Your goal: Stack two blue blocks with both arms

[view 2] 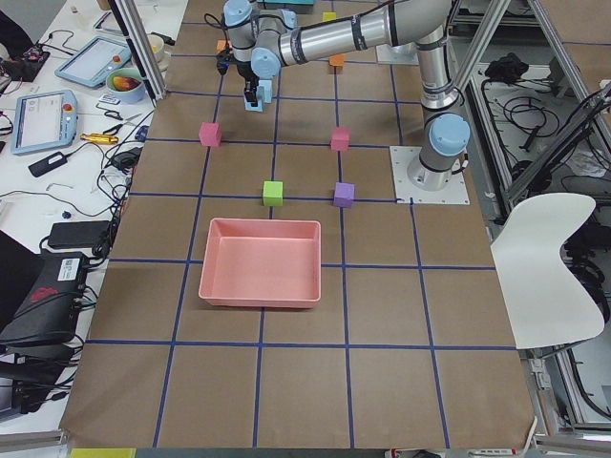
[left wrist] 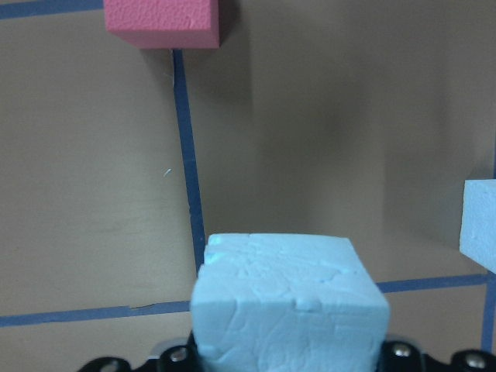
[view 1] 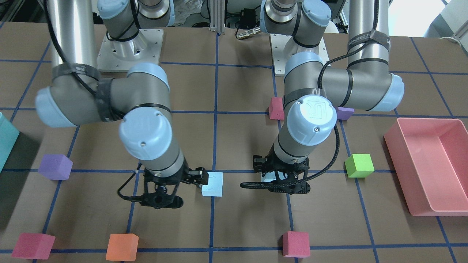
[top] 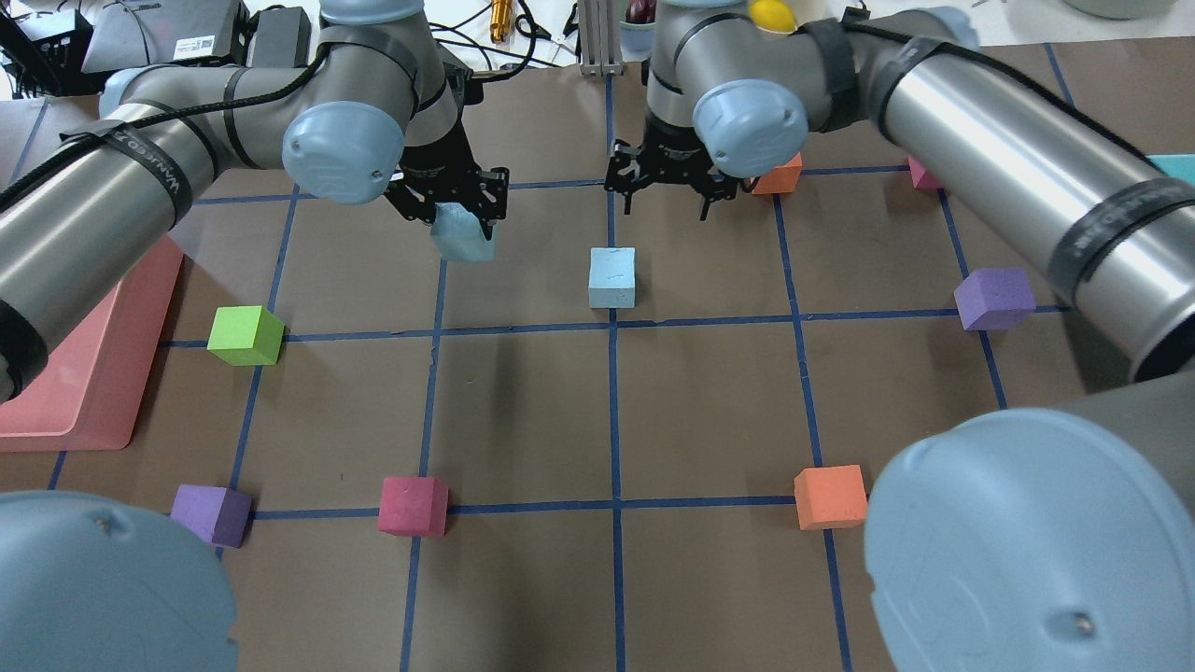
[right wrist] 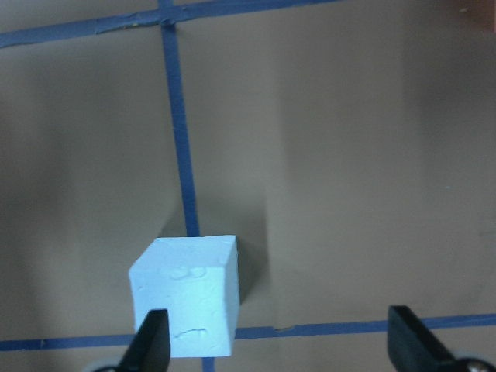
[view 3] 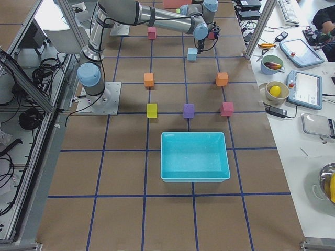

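Note:
I will use my left gripper to set the held blue block down on top of the blue block [view 1: 212, 179] [left wrist: 480, 221] by my right gripper's fingertip.
My left gripper [top: 459, 207] is shut on one pale blue block [top: 463, 234] and holds it a little above the table. The held block fills the bottom of the left wrist view [left wrist: 287, 302] and is mostly hidden behind the gripper [view 1: 279, 180] in the front view. The second blue block [top: 611, 277] rests on the table beside a blue tape line. It also shows in the front view [view 1: 212, 184] and at the right edge of the left wrist view [left wrist: 480, 225]. My right gripper [top: 666, 201] is open and empty, above the table, with the resting block [right wrist: 190, 294] by one fingertip [right wrist: 151, 341].
A pink bin [top: 93, 373] lies at the left and a teal bin [view 1: 5, 142] at the right. Around the table stand a green cube [top: 245, 334], purple cubes [top: 994, 299] [top: 212, 512], red cubes [top: 413, 505] [left wrist: 163, 23] and orange cubes [top: 829, 496] [top: 780, 177].

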Robot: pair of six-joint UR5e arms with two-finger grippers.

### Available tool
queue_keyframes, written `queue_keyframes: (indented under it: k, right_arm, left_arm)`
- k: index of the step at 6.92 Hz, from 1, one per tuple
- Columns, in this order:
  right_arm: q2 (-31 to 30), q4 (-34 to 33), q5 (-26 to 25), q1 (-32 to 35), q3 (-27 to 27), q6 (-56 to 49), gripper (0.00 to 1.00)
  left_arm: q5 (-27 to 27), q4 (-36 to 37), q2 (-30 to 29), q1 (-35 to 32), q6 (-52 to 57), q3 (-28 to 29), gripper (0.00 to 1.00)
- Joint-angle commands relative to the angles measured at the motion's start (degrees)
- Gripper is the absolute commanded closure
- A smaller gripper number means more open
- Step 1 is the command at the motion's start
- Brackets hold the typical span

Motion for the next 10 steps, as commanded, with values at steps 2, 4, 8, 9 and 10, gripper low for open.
queue_keyframes:
  k: [2, 4, 8, 9, 10]
  right_arm:
    - [-10.32, 12.39, -3.66, -6.74, 0.46, -7.98, 0.00]
    - [-16.31, 21.63, -3.85, -9.72, 0.46, -10.27, 0.00]
    - [-24.83, 20.47, -3.59, -10.35, 9.99, -12.65, 0.02]
    - [-27.03, 17.13, -3.94, -10.35, 13.00, -12.74, 0.00]
    - [-27.32, 16.84, -3.86, -10.61, 12.59, -13.18, 0.00]
  left_arm:
    - [-2.68, 0.48, -1.72, -5.63, -10.81, 2.90, 1.00]
    - [-2.77, 5.36, -5.39, -8.79, -11.63, 3.61, 1.00]
    - [-2.77, 6.98, -8.84, -11.79, -15.31, 6.07, 1.00]
    - [-2.68, 6.98, -8.93, -11.88, -15.33, 5.90, 1.00]
    - [-2.68, 6.98, -9.11, -12.06, -15.33, 5.64, 1.00]
